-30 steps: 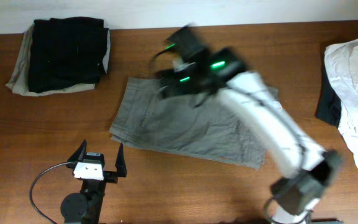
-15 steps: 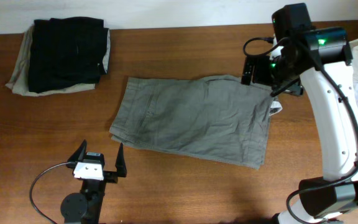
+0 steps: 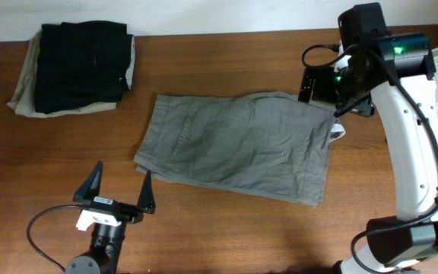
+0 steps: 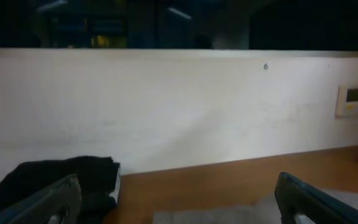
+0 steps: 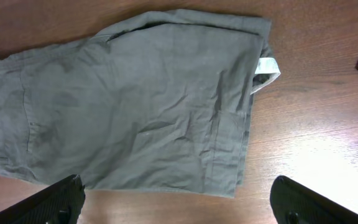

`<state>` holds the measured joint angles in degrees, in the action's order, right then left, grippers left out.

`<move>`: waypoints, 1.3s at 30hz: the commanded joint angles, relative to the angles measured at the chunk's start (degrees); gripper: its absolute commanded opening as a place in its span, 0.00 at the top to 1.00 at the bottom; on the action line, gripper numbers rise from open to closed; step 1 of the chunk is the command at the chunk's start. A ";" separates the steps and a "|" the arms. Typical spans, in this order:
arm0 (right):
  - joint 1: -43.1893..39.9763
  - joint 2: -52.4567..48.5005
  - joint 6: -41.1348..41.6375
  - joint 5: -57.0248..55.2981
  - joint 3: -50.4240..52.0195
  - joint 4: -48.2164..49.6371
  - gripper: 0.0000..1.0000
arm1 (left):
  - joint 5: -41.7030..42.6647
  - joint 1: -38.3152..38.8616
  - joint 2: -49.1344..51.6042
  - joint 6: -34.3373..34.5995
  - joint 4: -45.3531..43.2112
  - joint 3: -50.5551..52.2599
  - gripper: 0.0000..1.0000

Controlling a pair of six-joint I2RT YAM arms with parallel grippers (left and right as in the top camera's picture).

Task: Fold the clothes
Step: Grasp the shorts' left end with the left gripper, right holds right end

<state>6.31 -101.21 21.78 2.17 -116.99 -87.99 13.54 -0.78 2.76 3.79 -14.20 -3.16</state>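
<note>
My left gripper will move to the grey-olive shorts next and grab the middle of their short edge (image 3: 147,134) that is nearest the black and beige stack.
The grey-olive shorts (image 3: 238,144) lie flat, folded in half, in the middle of the table; they fill the right wrist view (image 5: 135,106), with a white pocket lining (image 5: 267,67) sticking out at the edge. My right gripper (image 3: 337,85) hangs open and empty above the shorts' far right corner. My left gripper (image 3: 120,196) is open and empty near the table's front edge, just in front of the shorts' left end. In the left wrist view the shorts (image 4: 229,214) show faintly between the fingers.
A folded stack of black over beige clothes (image 3: 78,65) sits at the far left, also seen in the left wrist view (image 4: 55,180). A pile of white and black garments (image 3: 432,106) lies at the right edge. The wall is behind the table.
My right arm swung from over the middle of the shorts' far edge to the far right corner, and the shorts now lie folded flat. My left gripper rose.
</note>
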 commanded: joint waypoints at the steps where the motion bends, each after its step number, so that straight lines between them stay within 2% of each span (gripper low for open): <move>1: -0.39 -0.09 -0.52 -0.76 -0.17 0.33 0.01 | 1.42 -0.15 11.69 1.51 3.89 -11.08 0.01; 3: -0.39 -0.09 -0.52 -0.76 -0.17 0.35 0.01 | 4.46 -0.15 21.40 0.37 6.58 -17.92 0.01; 5: -0.39 -0.09 -0.52 -0.76 -0.17 0.35 0.01 | 9.49 -0.15 34.45 -3.61 12.48 -28.15 0.01; 7: -0.39 -0.09 -0.52 -0.76 -0.17 0.33 0.01 | 15.32 -0.15 48.70 -8.15 23.45 -41.88 0.01; 9: -0.39 -0.09 -0.52 -0.74 -0.17 0.28 0.01 | 19.34 -0.15 60.02 -8.39 32.35 -53.51 0.01; 11: -0.39 -0.09 -0.52 -0.74 -0.17 0.04 0.01 | 20.06 -0.15 68.98 -8.39 39.30 -61.70 0.01; 13: -0.39 -0.09 -0.52 -0.74 -0.17 -0.15 0.01 | 18.97 -0.15 75.54 -8.41 42.21 -66.29 0.01; 19: -0.39 -0.09 -0.55 -0.76 -0.17 -1.16 0.01 | 4.92 -0.15 90.20 -8.39 41.72 -68.22 0.01; 29: -0.39 -0.11 -0.55 -0.76 -0.17 -1.95 0.01 | 4.70 -0.31 106.07 -8.87 43.39 -68.22 0.01; 32: -0.39 -0.11 -0.55 -0.79 -0.17 -2.21 0.01 | 6.78 -0.31 108.34 -12.26 43.95 -68.22 0.01; 37: -0.39 -0.15 -0.55 -0.76 -0.17 -2.25 0.01 | 6.10 -0.31 111.45 -12.68 44.76 -68.22 0.02; 39: -0.39 -0.15 -0.55 -0.76 -0.17 -2.27 0.01 | 6.16 -0.31 112.63 -12.76 45.44 -68.22 0.05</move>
<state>6.31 -101.32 21.76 2.15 -116.90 -90.02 19.31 -0.80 112.75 -7.42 30.28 -70.78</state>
